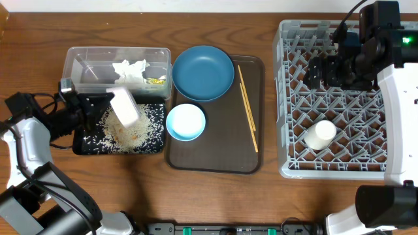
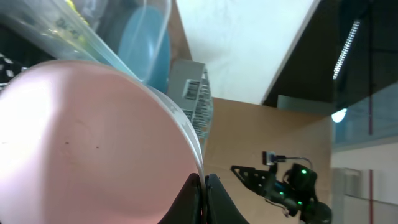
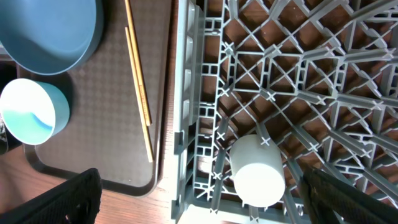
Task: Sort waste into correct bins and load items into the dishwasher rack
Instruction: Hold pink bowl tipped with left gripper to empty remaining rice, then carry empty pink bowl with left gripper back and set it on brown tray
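Next, my left gripper lets go of the white bowl on the brown tray [image 1: 229, 137], between the light-blue bowl and the chopsticks.
My left gripper [image 1: 104, 104] is shut on the rim of the white bowl [image 1: 124, 108], which is tipped on its side over the black tray [image 1: 85, 145]. Loose rice [image 1: 145, 124] lies scattered on that tray. In the left wrist view the bowl's inside [image 2: 81, 143] fills the lower left of the frame and the fingers [image 2: 214, 196] pinch its edge. The clear tub [image 1: 91, 62] holds the tissue [image 1: 130, 68] and the yellow wrapper [image 1: 155, 81]. My right gripper [image 1: 326, 68] hangs open above the rack [image 1: 287, 98], over the white cup [image 3: 257, 169] lying in it.
A brown tray [image 1: 222, 153] carries the dark-blue plate [image 1: 203, 72], the light-blue bowl [image 1: 186, 122] and the chopsticks [image 1: 247, 108]. The rack's near wall [image 3: 186, 124] stands beside that tray. Bare wooden table lies in front.
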